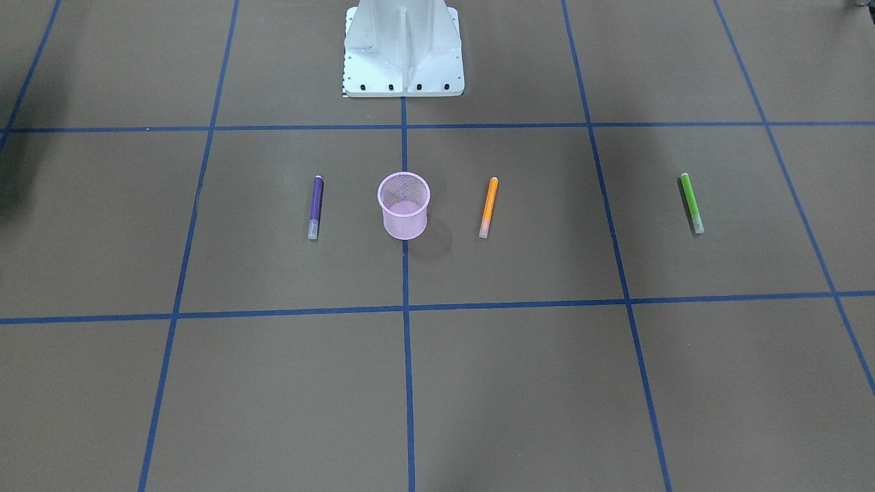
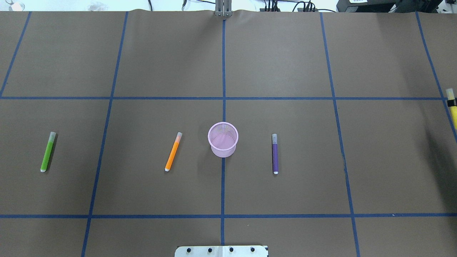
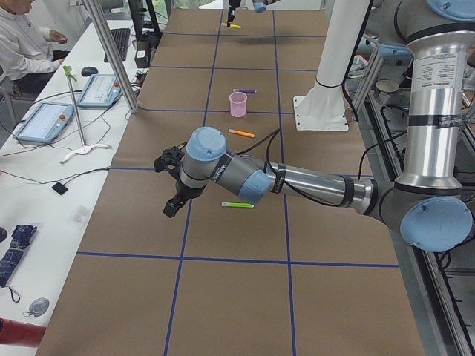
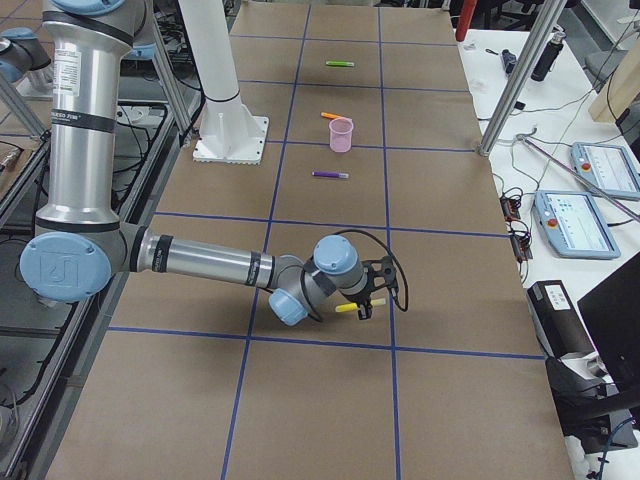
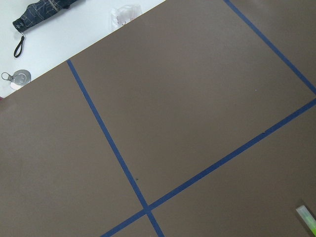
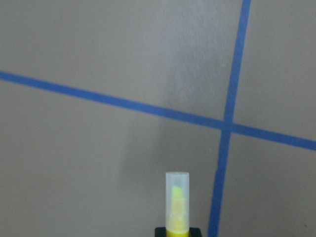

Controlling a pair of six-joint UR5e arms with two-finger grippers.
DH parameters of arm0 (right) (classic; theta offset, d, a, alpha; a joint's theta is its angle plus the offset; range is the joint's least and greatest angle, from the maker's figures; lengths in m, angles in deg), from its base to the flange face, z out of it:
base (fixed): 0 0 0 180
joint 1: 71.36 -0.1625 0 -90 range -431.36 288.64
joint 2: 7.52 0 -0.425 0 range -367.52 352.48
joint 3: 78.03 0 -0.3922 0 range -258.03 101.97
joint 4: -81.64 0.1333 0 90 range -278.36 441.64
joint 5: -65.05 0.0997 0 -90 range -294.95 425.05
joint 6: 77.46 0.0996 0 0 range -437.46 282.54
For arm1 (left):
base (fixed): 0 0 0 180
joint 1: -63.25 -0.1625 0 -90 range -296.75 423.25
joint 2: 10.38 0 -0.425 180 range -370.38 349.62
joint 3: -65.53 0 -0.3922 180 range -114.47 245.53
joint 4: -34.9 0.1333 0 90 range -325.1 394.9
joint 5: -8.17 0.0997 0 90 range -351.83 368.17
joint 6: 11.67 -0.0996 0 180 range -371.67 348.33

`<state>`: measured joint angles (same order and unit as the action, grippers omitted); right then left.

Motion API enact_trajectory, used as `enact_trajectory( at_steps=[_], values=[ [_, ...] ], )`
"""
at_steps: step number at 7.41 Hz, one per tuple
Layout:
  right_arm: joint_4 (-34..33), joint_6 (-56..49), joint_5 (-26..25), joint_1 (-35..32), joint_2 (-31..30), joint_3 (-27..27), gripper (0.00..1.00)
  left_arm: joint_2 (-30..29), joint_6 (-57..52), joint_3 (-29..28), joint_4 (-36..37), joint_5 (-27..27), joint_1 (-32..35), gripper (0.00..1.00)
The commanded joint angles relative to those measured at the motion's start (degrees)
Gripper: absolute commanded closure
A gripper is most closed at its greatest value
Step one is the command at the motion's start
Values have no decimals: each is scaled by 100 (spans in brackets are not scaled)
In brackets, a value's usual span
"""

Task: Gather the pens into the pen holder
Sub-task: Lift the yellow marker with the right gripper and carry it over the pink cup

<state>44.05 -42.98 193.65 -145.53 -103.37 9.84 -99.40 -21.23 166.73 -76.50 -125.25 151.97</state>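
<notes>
I'll release the yellow pen from my right gripper inside the pink mesh pen holder (image 1: 402,203), between the purple and orange pens.
The pink mesh pen holder (image 2: 223,140) stands upright at the table's middle (image 1: 404,205). The purple pen (image 2: 275,153) lies to its right in the overhead view, and the orange pen (image 2: 173,151) to its left. The green pen (image 2: 48,151) lies far left. My right gripper (image 4: 358,305) is shut on the yellow pen (image 6: 177,202) and holds it above the table at the far right edge (image 2: 451,107). My left gripper (image 3: 172,206) hovers beyond the green pen (image 3: 237,205); it is open.
The robot's white base (image 1: 403,61) stands at the table's near-robot edge. Blue tape lines grid the brown table. A white side bench with tablets (image 3: 44,122) and an umbrella (image 5: 47,15) runs along the operators' side, with metal posts (image 4: 515,80) at the edge.
</notes>
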Motion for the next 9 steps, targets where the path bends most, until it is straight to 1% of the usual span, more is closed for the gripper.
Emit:
enact_trajectory(
  at_steps=[1,2,3,4,5,6,7,8,9],
  values=[
    [-3,1502,-428,400,145,1156,100,-1,-3,-29,-22,-9,-12,0],
    [-12,2441,-1023,899,241,1684,100,-1,-3,-47,-22,0,-30,0],
    [-12,3042,-1778,1504,373,2020,100,-1,6,-56,-22,0,-39,0],
    [-12,3483,-2664,2180,679,2127,100,-1,-2,-82,-22,-9,-56,0],
    [-20,3896,-3761,2979,995,2146,100,-1,-3,-91,-22,0,-82,0],
    [-90,3961,-5033,3892,1477,2085,100,-1,-3,-108,-22,0,-91,0],
    [-99,3962,-6047,4684,1934,1876,100,-1,-3,-161,-22,0,-100,0],
    [-326,3979,-6918,5249,2617,1552,100,-19,-3,-205,-31,0,-118,0],
    [-841,4049,-7553,5602,3303,1287,100,-19,6,-205,-31,0,-118,0]
  ],
)
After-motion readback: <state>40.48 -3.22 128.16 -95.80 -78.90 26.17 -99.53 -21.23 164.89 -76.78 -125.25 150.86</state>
